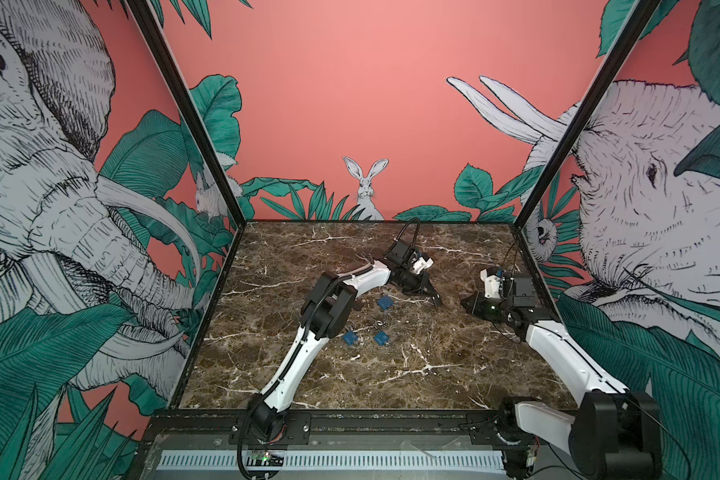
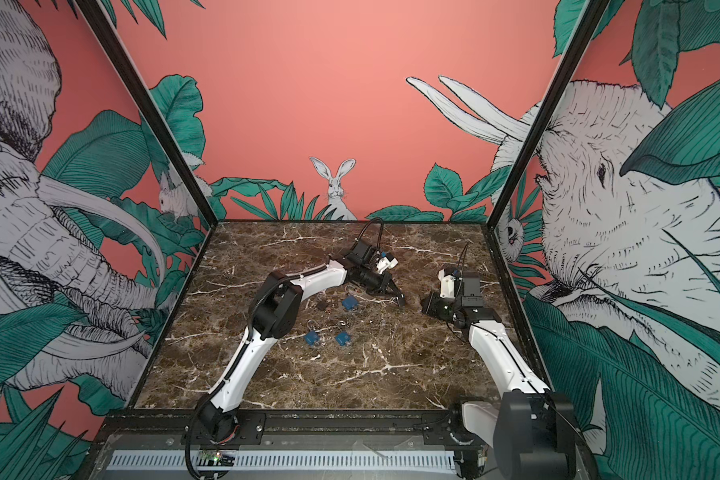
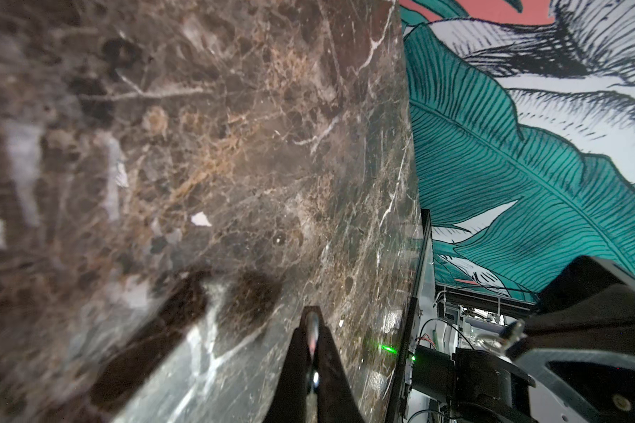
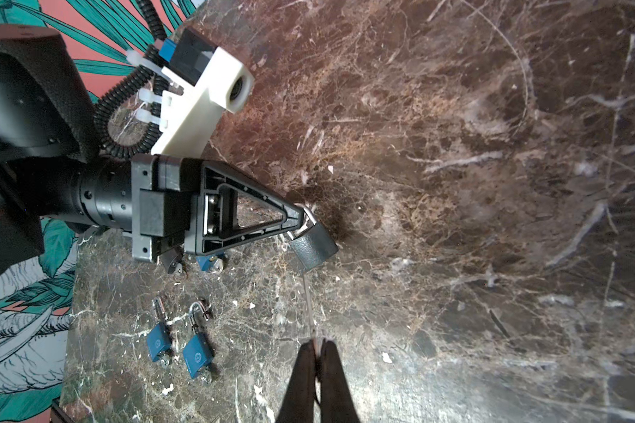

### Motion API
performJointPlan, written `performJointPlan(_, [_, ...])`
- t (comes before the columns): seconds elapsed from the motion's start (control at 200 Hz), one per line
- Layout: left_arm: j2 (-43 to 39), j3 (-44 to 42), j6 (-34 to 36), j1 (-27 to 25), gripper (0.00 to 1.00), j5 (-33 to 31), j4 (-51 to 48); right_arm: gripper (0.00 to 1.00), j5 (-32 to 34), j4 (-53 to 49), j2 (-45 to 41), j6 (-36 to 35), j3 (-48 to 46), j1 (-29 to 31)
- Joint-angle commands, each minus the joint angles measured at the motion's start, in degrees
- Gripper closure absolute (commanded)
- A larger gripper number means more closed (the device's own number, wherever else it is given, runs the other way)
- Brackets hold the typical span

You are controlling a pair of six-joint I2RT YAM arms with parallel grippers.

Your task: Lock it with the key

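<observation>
My right gripper has a place for the key on the bare marble [image 1: 448,302] [image 4: 350,238] between my facing grippers, close by the dark grey padlock. It will let go of the key there.
My left gripper [image 4: 303,216] is shut on the silver shackle of a dark grey padlock [image 4: 314,249], which hangs tilted just above the marble. In the left wrist view the shackle's metal shows between the shut fingertips of that gripper [image 3: 311,322]. My right gripper [image 4: 318,344] is shut on a key [image 4: 309,307]. Its thin blade points at the padlock's underside and its tip reaches that face; whether it is inside I cannot tell. In both top views the left gripper [image 1: 435,300] and the right gripper [image 1: 467,305] face each other at mid table.
Three blue padlocks [image 1: 385,302] [image 1: 351,337] [image 1: 381,338] lie on the marble table [image 1: 391,374] near the left arm's elbow, with a small dark padlock [image 2: 321,306] beside them. Printed walls close in the left, back and right sides.
</observation>
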Motion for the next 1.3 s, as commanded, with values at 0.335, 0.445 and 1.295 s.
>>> performJointPlan(0.335, [0.03, 4.70, 2.78, -0.55, 0.72, -5.15, -8.45, 1.00, 2.11, 3.39, 7.34, -1.97, 0.85, 1.40])
performJointPlan(0.445, [-1.27, 4.28, 2.55, -0.28, 0.64, -7.46, -8.66, 1.00, 2.67, 4.66, 10.11, -1.98, 2.04, 1.98])
performJointPlan(1.295, [-31.35, -22.17, -3.87, 8.69, 0.61, -11.82, 9.62, 1.00, 7.18, 7.87, 31.89, -4.45, 13.92, 6.74])
